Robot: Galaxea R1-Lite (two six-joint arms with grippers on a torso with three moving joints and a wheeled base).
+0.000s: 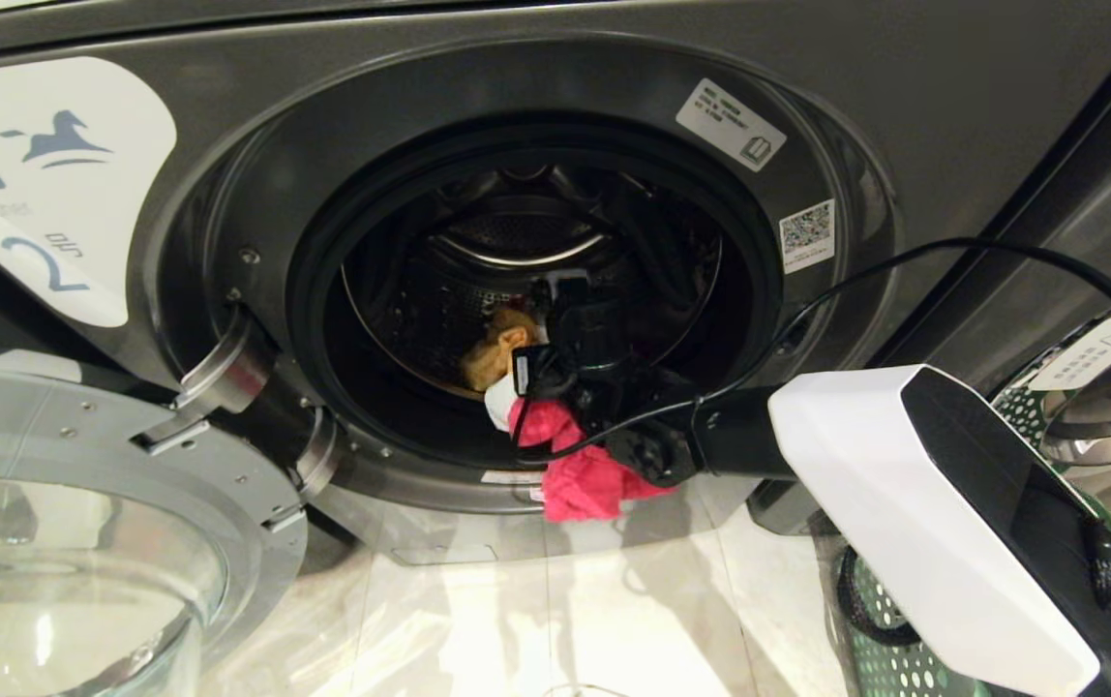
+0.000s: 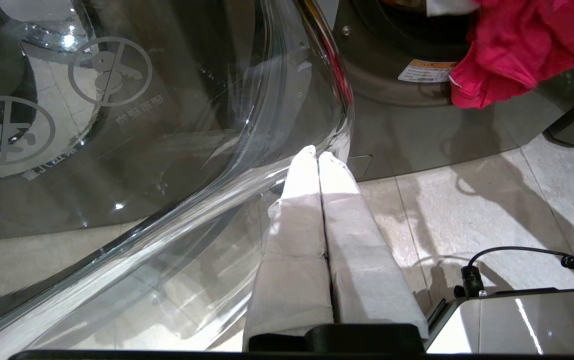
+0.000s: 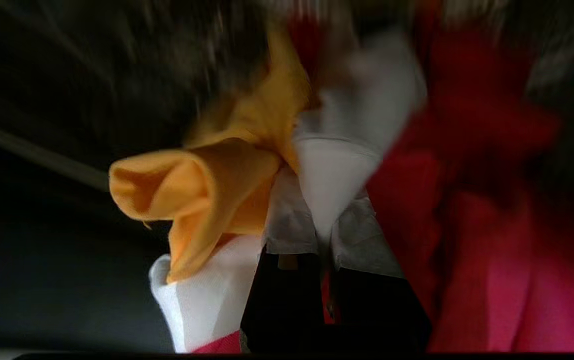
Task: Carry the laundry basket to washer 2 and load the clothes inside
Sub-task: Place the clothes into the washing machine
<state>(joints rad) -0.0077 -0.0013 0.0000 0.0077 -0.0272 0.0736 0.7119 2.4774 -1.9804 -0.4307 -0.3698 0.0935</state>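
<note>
The pink-red garment hangs over the washer's lower rim as my right gripper pinches white cloth inside, so I need to open, back out and grasp the garment's hanging end (image 1: pixel 584 493).
Washer 2 (image 1: pixel 943 87) stands with its door swung open, and its white label (image 1: pixel 43 184) bears a horse and a 2. My right gripper (image 3: pixel 324 220) reaches into the drum mouth, shut on the clothes, with white cloth (image 3: pixel 337 175) pinched between its fingers. A yellow-orange garment (image 1: pixel 495 356) hangs inside the drum, while the pink-red garment (image 1: pixel 580 474) drapes out over the lower rim. The dark green laundry basket (image 1: pixel 889 658) stands on the floor at the right, below my right arm. My left gripper (image 2: pixel 317 155) is shut and empty, parked low beside the open door.
The open glass door (image 1: pixel 81 503) juts out at the lower left, close to my left fingertips (image 2: pixel 307 155). A black cable (image 1: pixel 1001 250) loops from my right arm across the washer front. Another washer's chrome door ring (image 1: pixel 1107 436) shows at the far right. Pale floor tiles (image 1: pixel 555 620) lie below.
</note>
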